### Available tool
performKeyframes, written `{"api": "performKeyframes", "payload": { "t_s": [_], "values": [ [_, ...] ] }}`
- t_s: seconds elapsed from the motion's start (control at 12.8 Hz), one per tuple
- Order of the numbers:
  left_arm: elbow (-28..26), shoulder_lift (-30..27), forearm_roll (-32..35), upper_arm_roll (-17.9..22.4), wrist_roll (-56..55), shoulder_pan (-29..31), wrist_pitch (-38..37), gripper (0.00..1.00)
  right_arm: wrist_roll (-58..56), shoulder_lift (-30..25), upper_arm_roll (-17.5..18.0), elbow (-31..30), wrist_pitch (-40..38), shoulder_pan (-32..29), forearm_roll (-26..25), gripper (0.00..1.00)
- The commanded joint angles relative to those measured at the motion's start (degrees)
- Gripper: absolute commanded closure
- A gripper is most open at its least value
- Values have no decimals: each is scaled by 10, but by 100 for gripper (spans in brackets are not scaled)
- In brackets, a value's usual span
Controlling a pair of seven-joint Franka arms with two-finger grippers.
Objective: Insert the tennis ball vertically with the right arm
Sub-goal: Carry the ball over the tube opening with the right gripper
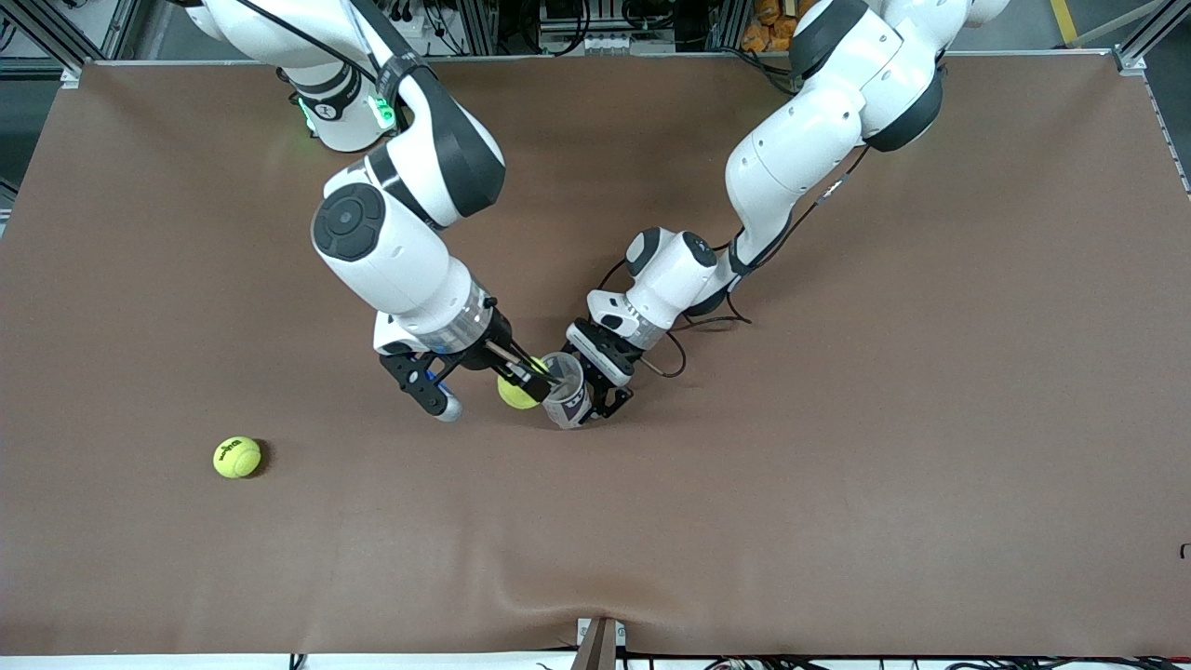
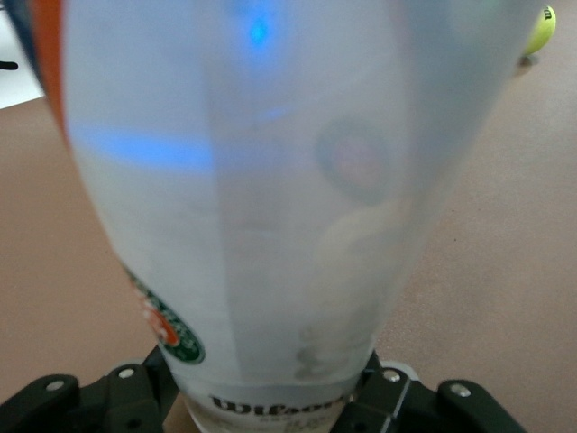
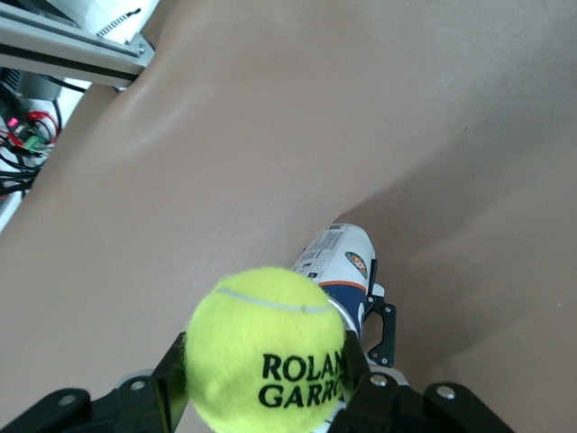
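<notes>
Next, I release the tennis ball from my right gripper inside the clear Wilson ball can (image 1: pixel 563 400) (image 3: pixel 339 258) that my left gripper holds at a tilt.
My right gripper (image 1: pixel 521 383) is shut on a yellow-green tennis ball (image 1: pixel 512 395), which fills the near part of the right wrist view (image 3: pixel 266 347) between the black fingers (image 3: pixel 171 383). The ball hangs just beside the open mouth of a clear Wilson ball can (image 1: pixel 566 389), on the side toward the right arm's end of the table. My left gripper (image 1: pixel 594 402) is shut on the can's lower end and holds it tilted, low over the table's middle. The can fills the left wrist view (image 2: pixel 270 198) and also shows in the right wrist view (image 3: pixel 338 262).
A second tennis ball (image 1: pixel 237 457) lies on the brown table cover (image 1: pixel 837 465), nearer the front camera toward the right arm's end; it also shows in the left wrist view (image 2: pixel 541 30). A metal frame rail (image 3: pixel 72 50) runs along the table's edge.
</notes>
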Motion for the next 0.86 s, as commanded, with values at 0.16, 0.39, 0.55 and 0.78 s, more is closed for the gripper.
{"api": "performKeyframes", "payload": {
  "t_s": [0.16, 0.39, 0.55, 0.78],
  "values": [
    [-6, 20, 11, 4, 5, -1, -8, 25, 35, 33, -8, 21, 13, 31, -20, 53],
    [-1, 19, 11, 4, 5, -2, -9, 25, 37, 35, -8, 14, 12, 43, -45, 53],
    [-1, 17, 11, 4, 4, -6, -8, 26, 37, 35, -8, 13, 11, 43, -46, 52],
    [-1, 16, 11, 4, 5, -6, -9, 26, 37, 41, -8, 12, 7, 47, -47, 47]
  ]
}}
